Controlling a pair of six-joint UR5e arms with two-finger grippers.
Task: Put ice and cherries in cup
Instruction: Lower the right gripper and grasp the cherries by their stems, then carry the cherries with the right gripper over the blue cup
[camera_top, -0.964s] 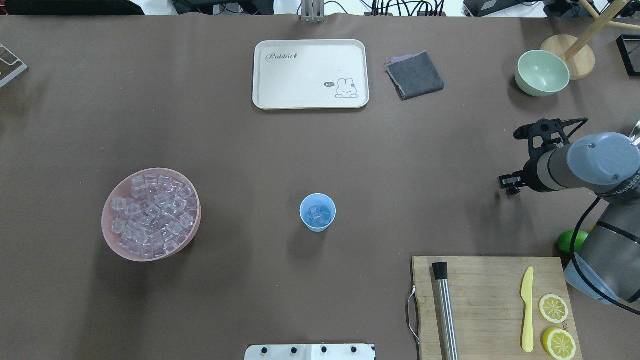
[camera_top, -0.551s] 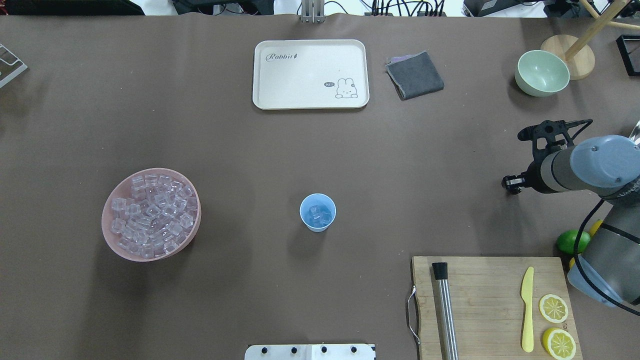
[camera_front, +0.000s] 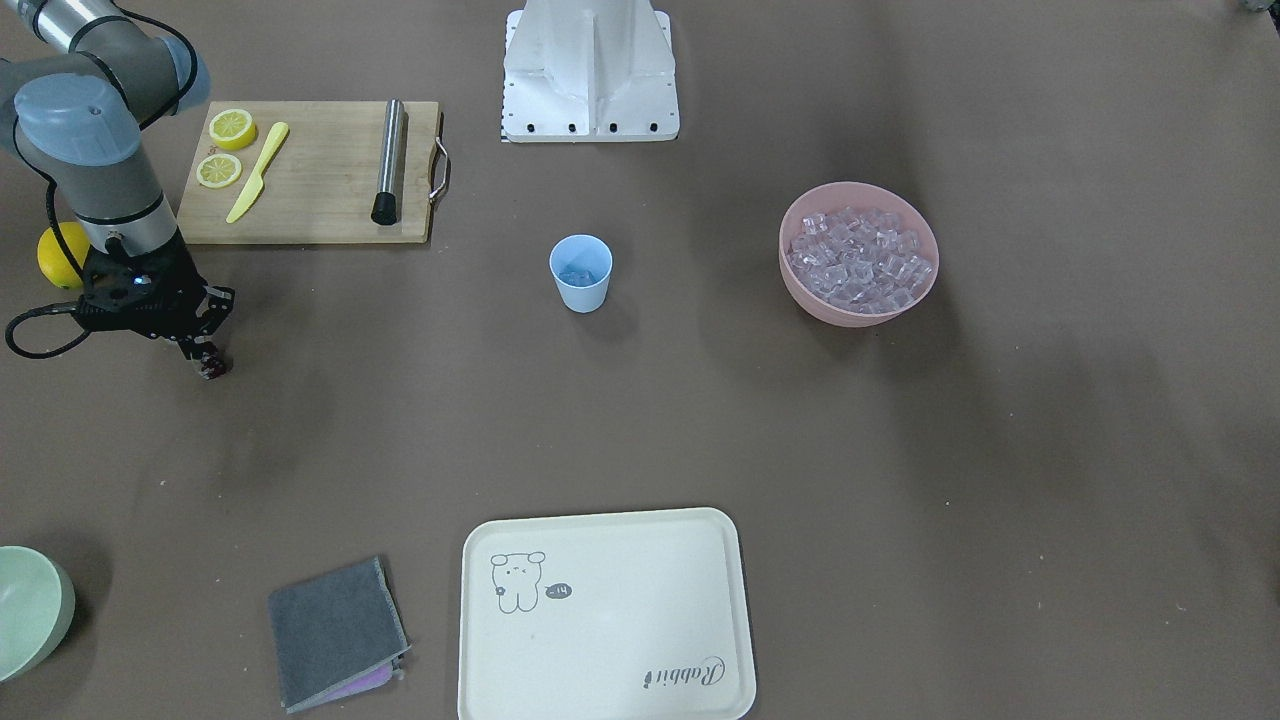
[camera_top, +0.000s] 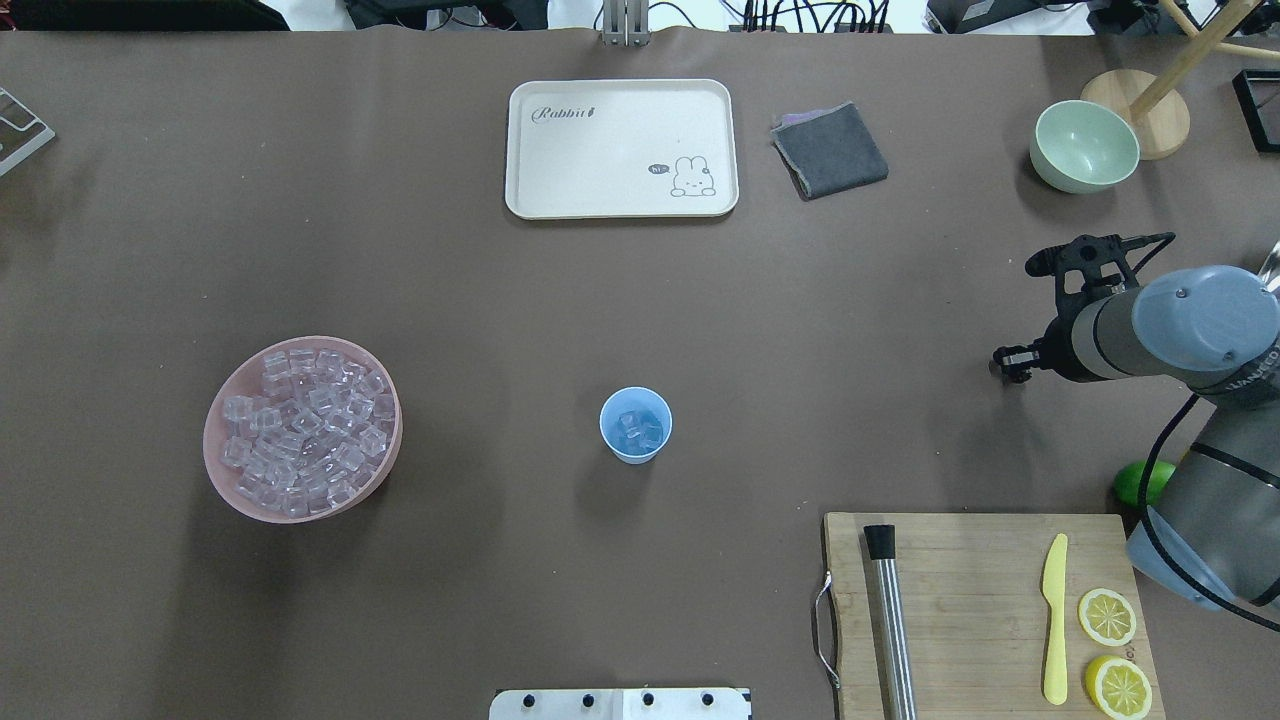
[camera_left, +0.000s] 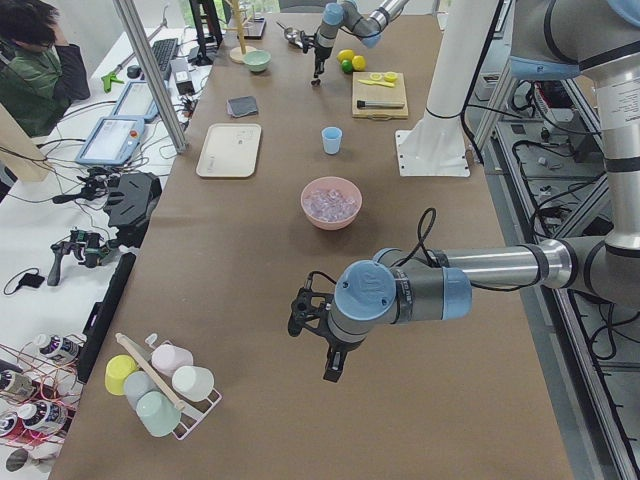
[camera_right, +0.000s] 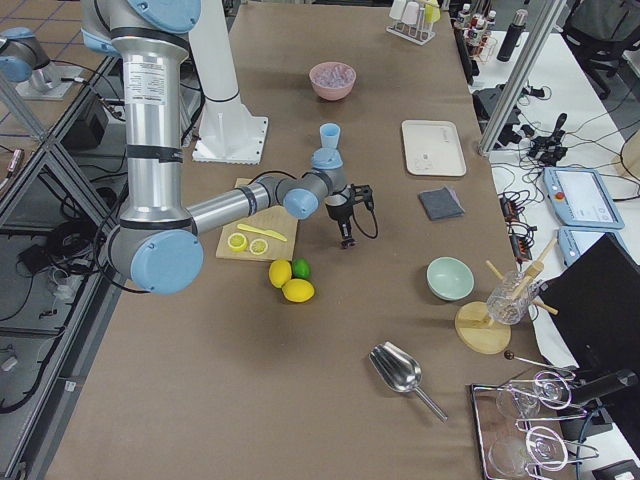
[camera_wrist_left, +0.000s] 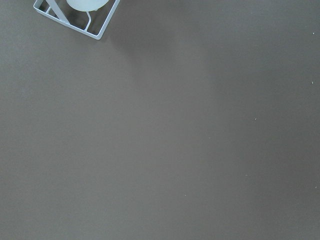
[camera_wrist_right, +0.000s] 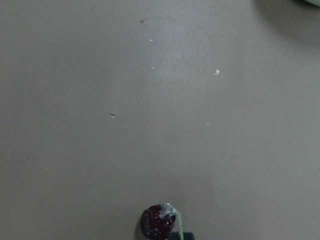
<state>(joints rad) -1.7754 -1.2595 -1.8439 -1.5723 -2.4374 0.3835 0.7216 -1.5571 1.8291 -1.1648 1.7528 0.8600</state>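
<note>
Next, my right gripper lets go of the cherries on the ice cubes inside the light blue cup (camera_front: 593, 276).
The light blue cup (camera_top: 635, 425) stands mid-table with a few ice cubes inside; it also shows in the front-facing view (camera_front: 580, 272). Most of the ice (camera_top: 305, 430) fills the pink bowl (camera_top: 222, 470) to the cup's left. My right gripper (camera_top: 1006, 364) is far to the right of the cup, pointing down. It is shut on the cherries (camera_wrist_right: 157, 221), a dark red cluster with a green stem, also visible at its tips (camera_front: 212, 369). My left gripper (camera_left: 335, 365) shows only in the exterior left view, so I cannot tell whether it is open or shut.
A cutting board (camera_top: 980, 600) holds a metal rod (camera_top: 890, 620), a yellow knife (camera_top: 1054, 620) and lemon slices (camera_top: 1107, 617). A lime (camera_top: 1140, 482) lies beside my right arm. A green bowl (camera_top: 1084, 146), grey cloth (camera_top: 830, 150) and cream tray (camera_top: 620, 148) sit at the back.
My right gripper's jaws have drawn together from the wider stance a second ago. The wrist shifted slightly right, then back left. Cup and bowls have not moved.
</note>
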